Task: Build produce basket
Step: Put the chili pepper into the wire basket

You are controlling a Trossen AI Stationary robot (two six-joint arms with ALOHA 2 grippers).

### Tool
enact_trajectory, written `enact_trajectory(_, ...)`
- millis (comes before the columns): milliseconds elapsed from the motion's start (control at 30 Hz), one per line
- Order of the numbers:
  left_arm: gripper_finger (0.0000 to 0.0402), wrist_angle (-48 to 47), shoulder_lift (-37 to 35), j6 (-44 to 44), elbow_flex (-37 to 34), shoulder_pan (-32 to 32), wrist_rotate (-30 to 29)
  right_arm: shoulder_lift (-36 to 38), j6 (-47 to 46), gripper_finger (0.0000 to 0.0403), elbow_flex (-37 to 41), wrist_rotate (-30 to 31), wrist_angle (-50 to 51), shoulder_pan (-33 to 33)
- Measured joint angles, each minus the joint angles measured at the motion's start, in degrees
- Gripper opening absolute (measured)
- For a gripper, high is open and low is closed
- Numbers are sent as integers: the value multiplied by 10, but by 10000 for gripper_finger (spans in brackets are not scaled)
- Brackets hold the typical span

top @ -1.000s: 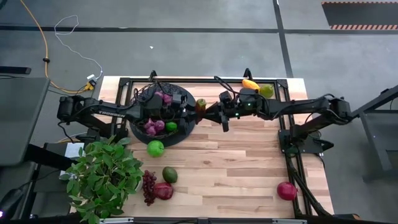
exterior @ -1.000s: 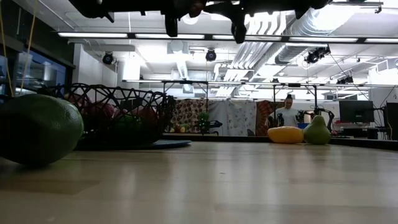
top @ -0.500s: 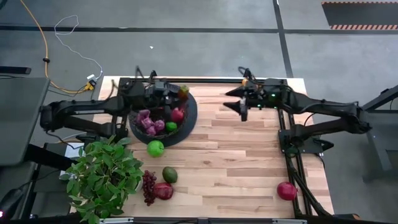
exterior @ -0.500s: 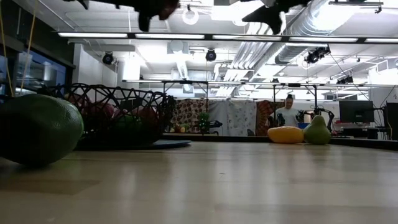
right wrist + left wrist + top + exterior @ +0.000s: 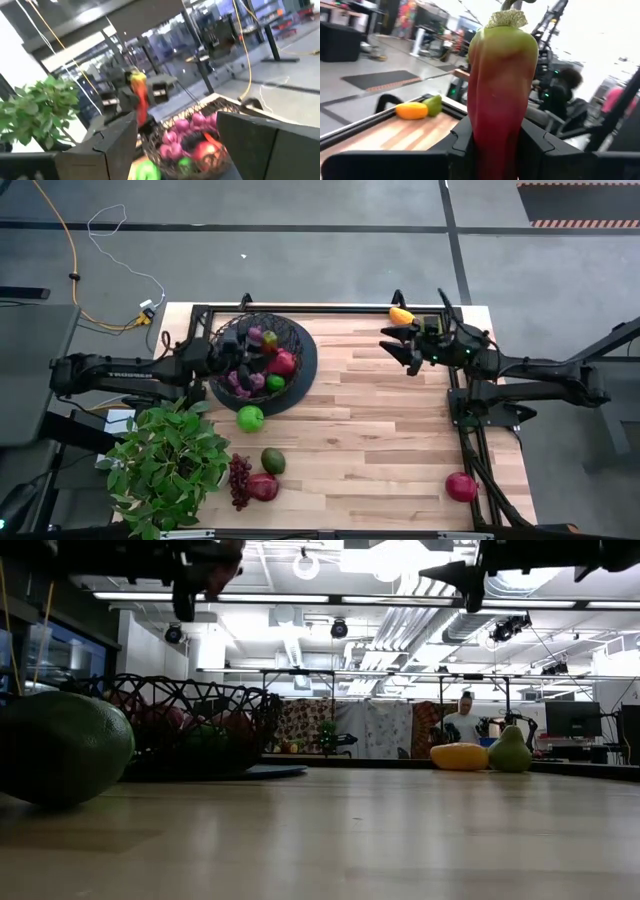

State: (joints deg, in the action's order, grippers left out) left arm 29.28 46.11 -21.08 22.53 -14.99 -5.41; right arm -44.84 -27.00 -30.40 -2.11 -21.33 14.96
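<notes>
My left gripper will drop the red-and-green pepper, now held above the basket, in the basket (image 5: 256,365), between the purple onions and the red pomegranate.
The black wire basket (image 5: 305,365) stands at the table's far left and holds purple onions, a green apple and a red pomegranate; it also shows in the low view (image 5: 190,725). My left gripper (image 5: 262,345) is above the basket, shut on a red-and-green pepper (image 5: 502,90). My right gripper (image 5: 405,348) is open and empty, high over the far right of the table, next to a yellow-orange mango (image 5: 401,315). The right wrist view shows its open fingers (image 5: 115,145) and, farther off, the held pepper (image 5: 140,95). My left gripper pinches the pepper's red lower body (image 5: 492,150) between its two fingers (image 5: 462,145), one on each side. The fingers come about level from the table's left. The pepper sticks out past the fingers, green stem end away from the gripper, lifted clear above the basket.
On the near left lie a green apple (image 5: 250,418), an avocado (image 5: 272,461), a grape bunch (image 5: 240,480) and a pomegranate (image 5: 263,487). Another pomegranate (image 5: 461,486) lies near right. A leafy potted plant (image 5: 170,460) stands at the near-left corner. A green pear-shaped fruit (image 5: 510,752) rests beside the yellow-orange mango.
The two grippers were close together over the table's middle, with the pepper between them. My left gripper has carried the pepper toward the table's left edge and is now over the basket. My right gripper has drawn back toward the right edge.
</notes>
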Motion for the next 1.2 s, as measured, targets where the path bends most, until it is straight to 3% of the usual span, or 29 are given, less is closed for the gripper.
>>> enact_trajectory(133, 84, 11, -9, 3, -5, 5, -32, -1, 2, 252, 1, 0, -5, 0)
enact_trajectory(600, 84, -7, -8, 8, 8, 3, -38, -2, -13, 252, 1, 0, -4, 0)
enact_trajectory(700, 84, -107, -8, 11, 61, -10, -48, -2, -13, 252, 1, 0, -4, 0)
enact_trajectory(933, 83, -509, 40, 9, 206, -100, -102, -2, -13, 252, 1, 0, -3, 0)
enact_trajectory(1200, 84, -643, 133, -32, 213, -168, -72, -2, -13, 252, 1, 0, -2, 0)
